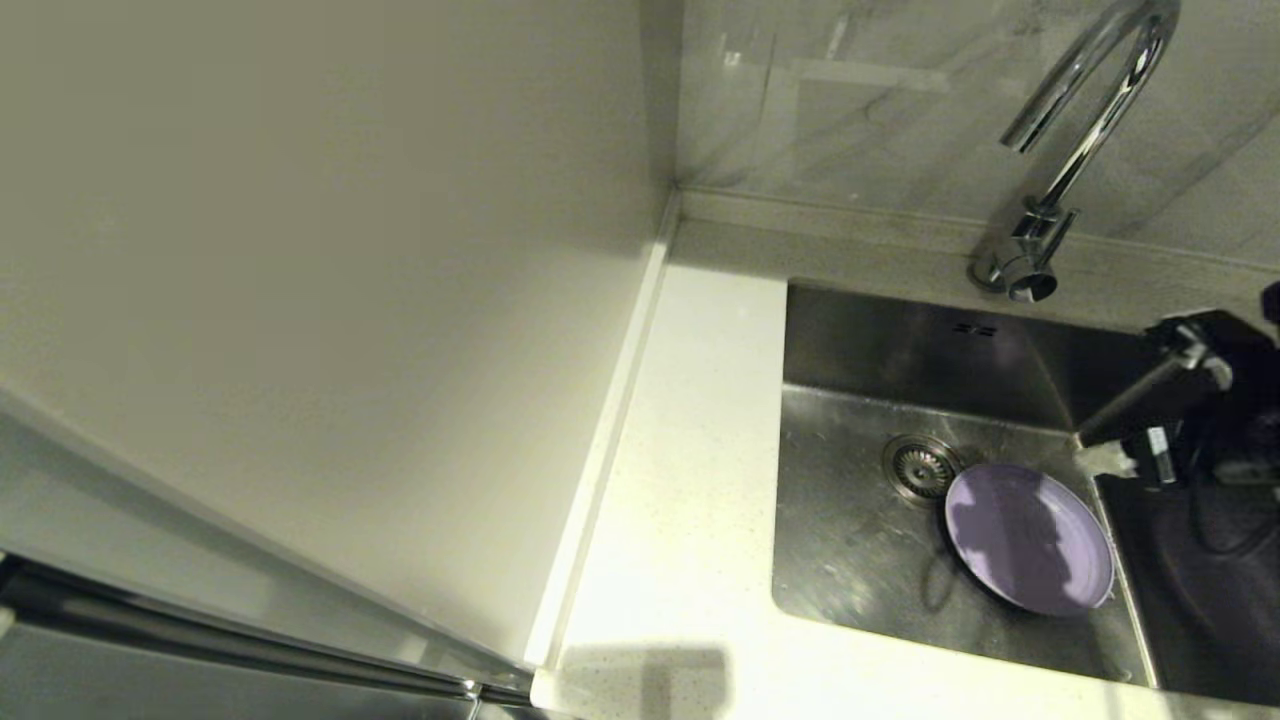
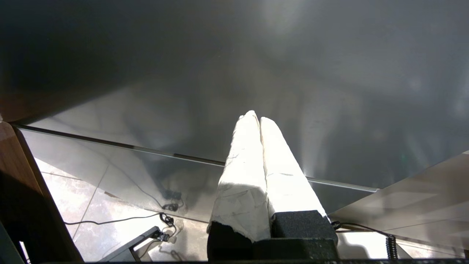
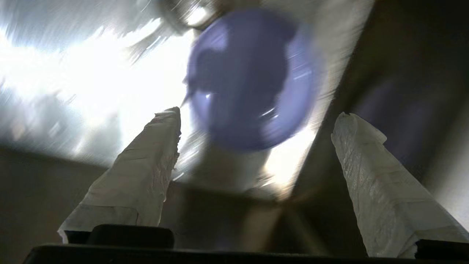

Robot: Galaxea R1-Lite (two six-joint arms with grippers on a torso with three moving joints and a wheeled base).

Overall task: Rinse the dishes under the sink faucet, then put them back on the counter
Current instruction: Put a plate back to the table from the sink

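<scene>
My right gripper is to go next to the plate's rim (image 1: 948,521) (image 3: 189,70) beside the drain strainer. It should close there, with one finger inside the lavender plate.
A flat lavender plate (image 1: 1030,540) lies in the steel sink (image 1: 850,560), at its right side beside the drain strainer (image 1: 920,467). My right gripper (image 1: 1100,452) hovers just above the plate's far right rim, over the sink's right edge. In the right wrist view this gripper (image 3: 258,113) stands wide open, nothing between its white-wrapped fingers (image 3: 146,165), and the plate (image 3: 249,80) sits ahead of them, apart. The chrome faucet (image 1: 1080,130) arches over the back of the sink; I see no water running. My left gripper (image 2: 256,118) is shut on nothing, away from the sink.
The white speckled counter (image 1: 690,450) runs along the sink's left side and front. A cream wall panel (image 1: 300,250) rises at the left behind a raised edge. Two overflow slots (image 1: 975,328) mark the sink's back wall. The left wrist view faces a steel panel (image 2: 329,73).
</scene>
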